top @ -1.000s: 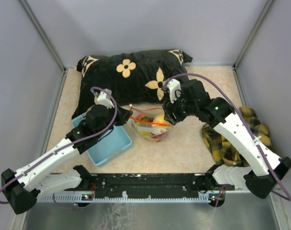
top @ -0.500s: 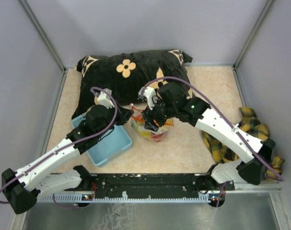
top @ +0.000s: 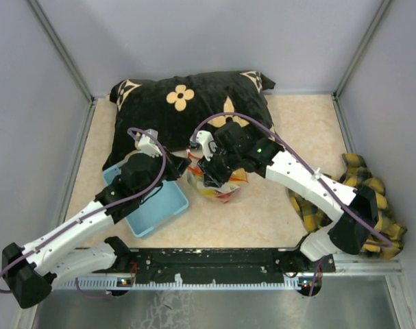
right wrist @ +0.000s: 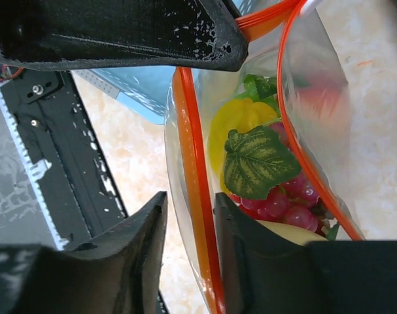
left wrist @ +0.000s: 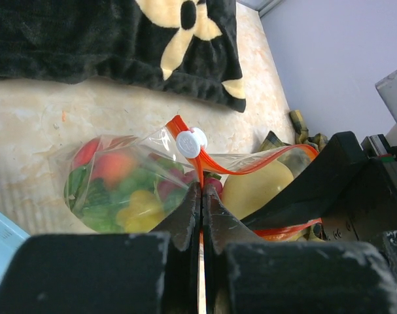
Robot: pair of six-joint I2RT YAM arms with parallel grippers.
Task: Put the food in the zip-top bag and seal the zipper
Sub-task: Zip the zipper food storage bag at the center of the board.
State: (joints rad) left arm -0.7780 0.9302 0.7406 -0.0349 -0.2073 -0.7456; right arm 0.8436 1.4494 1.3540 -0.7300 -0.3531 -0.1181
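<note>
My left gripper should take a new hold on the zipper's short end (left wrist: 176,124) behind the white slider, as it now pinches the red zipper on the slider's open side.
The zip-top bag (top: 220,185) lies on the table in front of the pillow, its mouth open. The food is inside: strawberries, green and purple grapes (right wrist: 286,204), a leaf (right wrist: 257,160) and yellow pieces (left wrist: 257,188). My left gripper (left wrist: 202,194) is shut on the red zipper (left wrist: 250,165) just below its white slider (left wrist: 190,142), and it also shows in the top view (top: 183,165). My right gripper (right wrist: 190,204) is open, its jaws on either side of the zipper strip (right wrist: 190,157) at the near rim. It sits over the bag in the top view (top: 211,171).
A light blue basket (top: 151,203) sits under my left arm. A black flowered pillow (top: 187,103) lies behind the bag. A yellow plaid cloth (top: 362,199) is bunched at the right wall. The black front rail (right wrist: 48,150) runs close by.
My right arm has swung left from beside the bag to its mouth, with its jaws now astride the zipper strip. The left gripper has kept its hold.
</note>
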